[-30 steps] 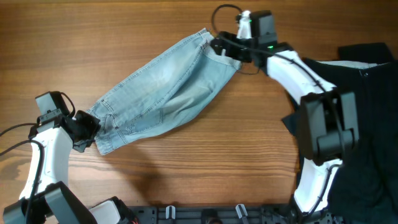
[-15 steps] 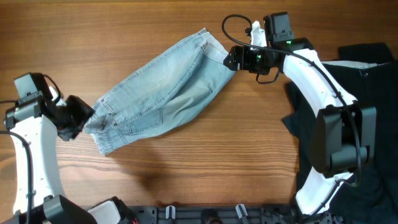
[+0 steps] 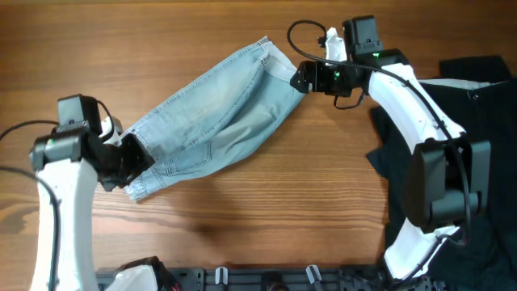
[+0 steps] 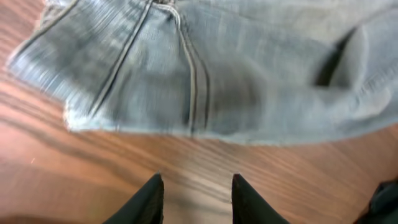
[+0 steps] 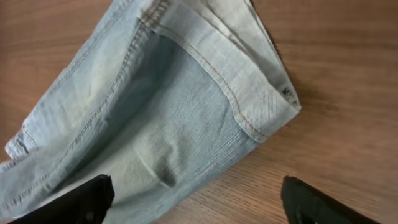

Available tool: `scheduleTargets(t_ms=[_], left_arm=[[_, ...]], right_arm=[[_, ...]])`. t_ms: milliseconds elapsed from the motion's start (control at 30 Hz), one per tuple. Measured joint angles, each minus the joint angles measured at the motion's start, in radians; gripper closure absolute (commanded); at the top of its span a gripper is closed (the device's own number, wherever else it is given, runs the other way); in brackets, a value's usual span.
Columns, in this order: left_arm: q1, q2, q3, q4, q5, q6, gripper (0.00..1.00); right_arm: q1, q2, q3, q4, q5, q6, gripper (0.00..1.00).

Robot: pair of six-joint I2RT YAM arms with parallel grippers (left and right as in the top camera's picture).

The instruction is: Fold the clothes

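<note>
The top leg's seam is bunched short of the bottom leg's far edge, so the robot's right gripper should take the seam's end (image 3: 264,57) and pull it toward that edge.
The light blue denim shorts (image 3: 214,113) lie spread diagonally across the wooden table, one end at the lower left, the other at the upper right. My left gripper (image 3: 133,162) is open and empty, its fingertips (image 4: 196,183) over bare wood just short of the frayed hem edge of the shorts (image 4: 205,81). My right gripper (image 3: 300,78) is open wide and empty, hovering by the upper right corner of the shorts (image 5: 186,106); its fingers (image 5: 199,199) straddle the cloth edge and the wood.
Black garments (image 3: 477,145) lie piled at the right side of the table, beside the right arm. A black rail (image 3: 266,279) runs along the table's front edge. Bare wood (image 3: 266,210) lies in front of the shorts.
My left arm rose by the lower left end of the shorts. My right gripper stayed wide open by the upper right corner.
</note>
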Motion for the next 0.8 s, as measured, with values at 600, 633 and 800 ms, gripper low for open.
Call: scheduleTargets(t_ms=[600,633,800], left_arm=[[-0.001,-0.297,0.180,-0.276,-0.098,-0.183,0.21],[-0.001,-0.270,0.166,-0.275,-0.118,-0.218,0.26],[-0.001,-0.096,0.095,-0.194,-0.177,-0.351,0.42]], right_arm=[[0.149,-0.101,0.436,0.005,0.089,0.033,0.03],[0.153,-0.064,0.436,0.001,0.109,0.044,0.04],[0.135,0.114,0.433,-0.005,0.159,0.076,0.38]])
